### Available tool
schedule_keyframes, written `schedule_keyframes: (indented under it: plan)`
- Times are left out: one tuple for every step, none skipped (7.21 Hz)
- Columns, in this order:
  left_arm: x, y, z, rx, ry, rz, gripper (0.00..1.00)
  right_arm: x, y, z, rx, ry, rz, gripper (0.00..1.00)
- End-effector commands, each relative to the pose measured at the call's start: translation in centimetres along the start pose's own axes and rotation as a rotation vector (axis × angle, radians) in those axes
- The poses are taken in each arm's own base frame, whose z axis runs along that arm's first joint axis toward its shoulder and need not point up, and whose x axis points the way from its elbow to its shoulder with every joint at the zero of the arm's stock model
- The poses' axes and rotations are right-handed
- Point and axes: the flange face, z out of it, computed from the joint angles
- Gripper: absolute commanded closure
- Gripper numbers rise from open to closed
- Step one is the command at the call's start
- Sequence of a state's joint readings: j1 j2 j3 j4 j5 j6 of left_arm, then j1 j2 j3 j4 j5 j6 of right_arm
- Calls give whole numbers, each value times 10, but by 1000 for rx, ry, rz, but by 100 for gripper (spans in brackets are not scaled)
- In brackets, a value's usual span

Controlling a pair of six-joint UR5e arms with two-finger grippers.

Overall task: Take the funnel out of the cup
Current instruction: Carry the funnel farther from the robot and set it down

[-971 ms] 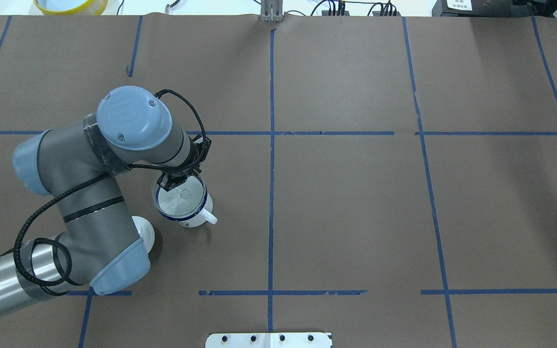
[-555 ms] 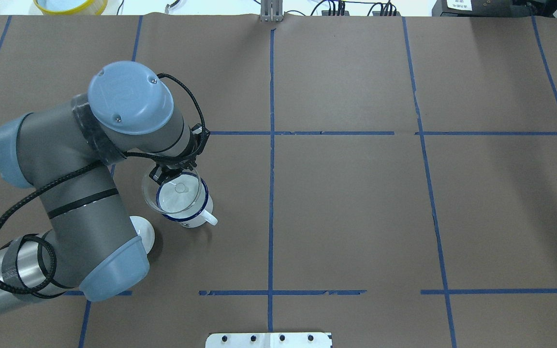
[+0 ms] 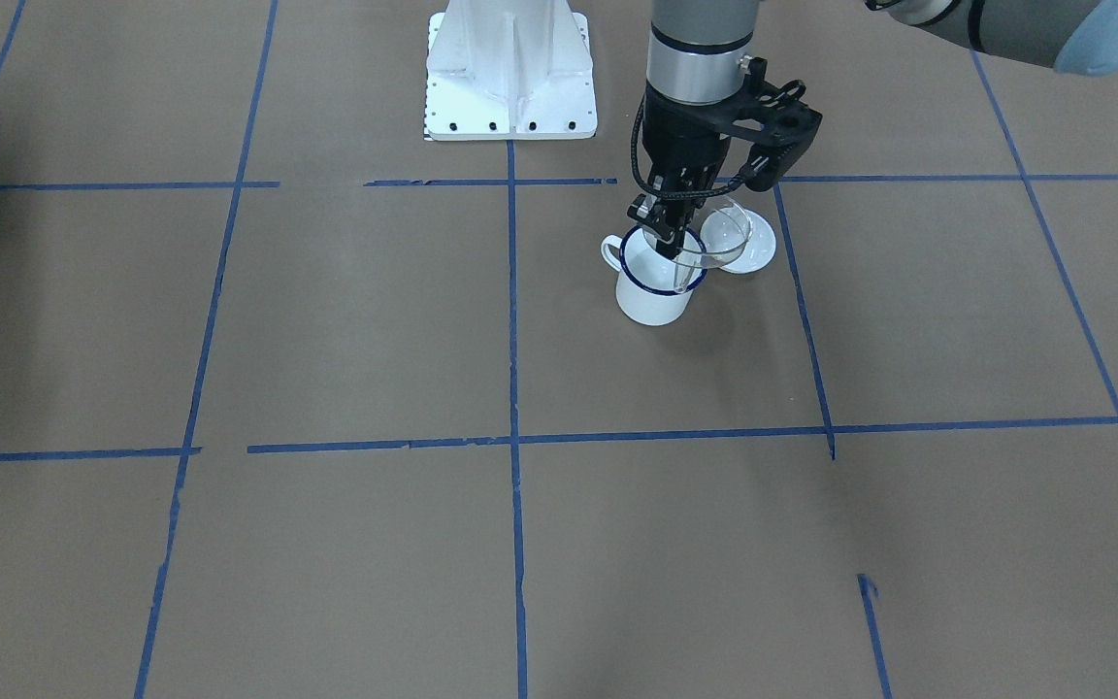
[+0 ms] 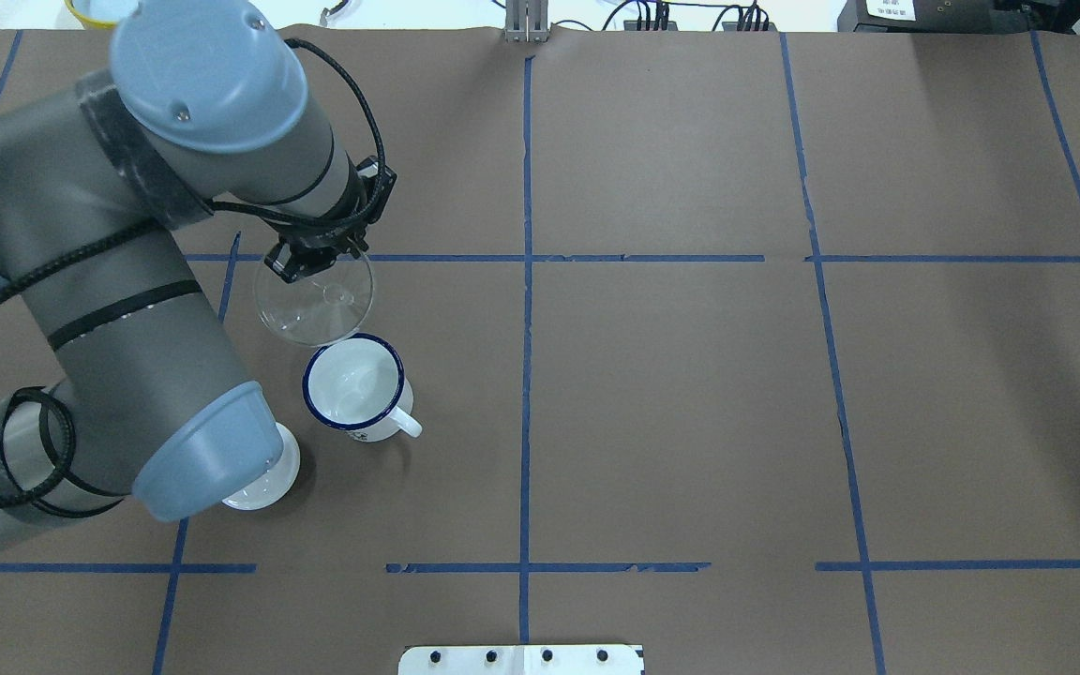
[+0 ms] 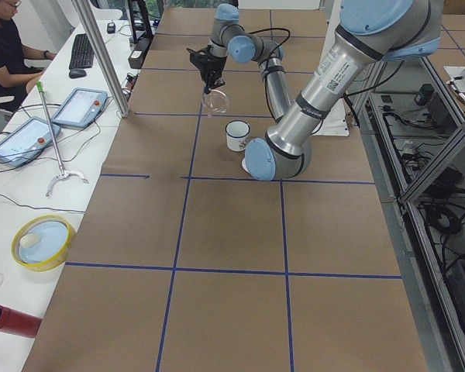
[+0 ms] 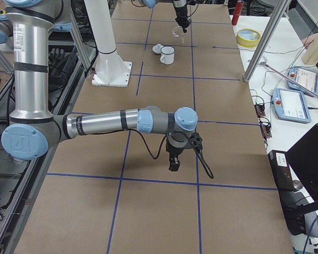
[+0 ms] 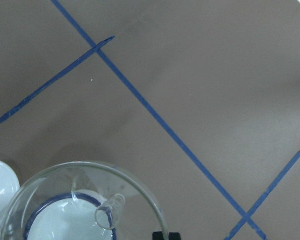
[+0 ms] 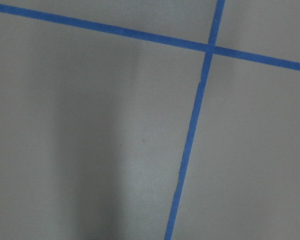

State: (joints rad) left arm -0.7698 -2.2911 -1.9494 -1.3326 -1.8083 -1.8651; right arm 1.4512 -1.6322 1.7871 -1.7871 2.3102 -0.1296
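My left gripper is going to release the clear funnel on the table just across the blue line (image 3: 739, 501) (image 7: 181, 74) from the white cup.
My left gripper (image 4: 294, 264) is shut on the rim of the clear funnel (image 4: 315, 305) and holds it in the air, tilted, clear of the cup's mouth. The white cup (image 4: 353, 384) with a blue rim stands upright on the brown table with its handle to the right. In the front-facing view the funnel (image 3: 719, 236) hangs above and beside the cup (image 3: 654, 291) under the gripper (image 3: 666, 225). The left wrist view shows the funnel (image 7: 85, 200) with its wide mouth toward the camera. My right gripper (image 6: 174, 161) shows only in the exterior right view, low over the table; I cannot tell whether it is open or shut.
A white domed lid (image 4: 268, 478) lies near the cup, partly under the left arm. A yellow-rimmed bowl (image 5: 43, 242) and a red cylinder (image 5: 12, 320) sit on the side bench. The robot's white base (image 3: 510, 68) stands at the table's edge.
My left arm has risen and drawn back, lifting the funnel out of the cup and up-left in the overhead view. The cup has stayed in place.
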Motion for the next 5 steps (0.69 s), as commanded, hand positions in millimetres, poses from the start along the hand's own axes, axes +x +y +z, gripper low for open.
schedule_keyframes:
  plan:
    - [3, -43, 43, -27, 229, 29, 100, 0, 0, 0, 0, 0, 1, 0]
    - [4, -64, 80, -22, 315, 40, 100, 0, 0, 0, 0, 0, 1, 0]
    - [3, -82, 122, 7, 408, 45, 100, 0, 0, 0, 0, 0, -1, 0]
    - [-10, -104, 172, 26, 500, -26, 100, 0, 0, 0, 0, 0, 1, 0]
    - [-27, -111, 200, 65, 590, -55, 100, 0, 0, 0, 0, 0, -1, 0]
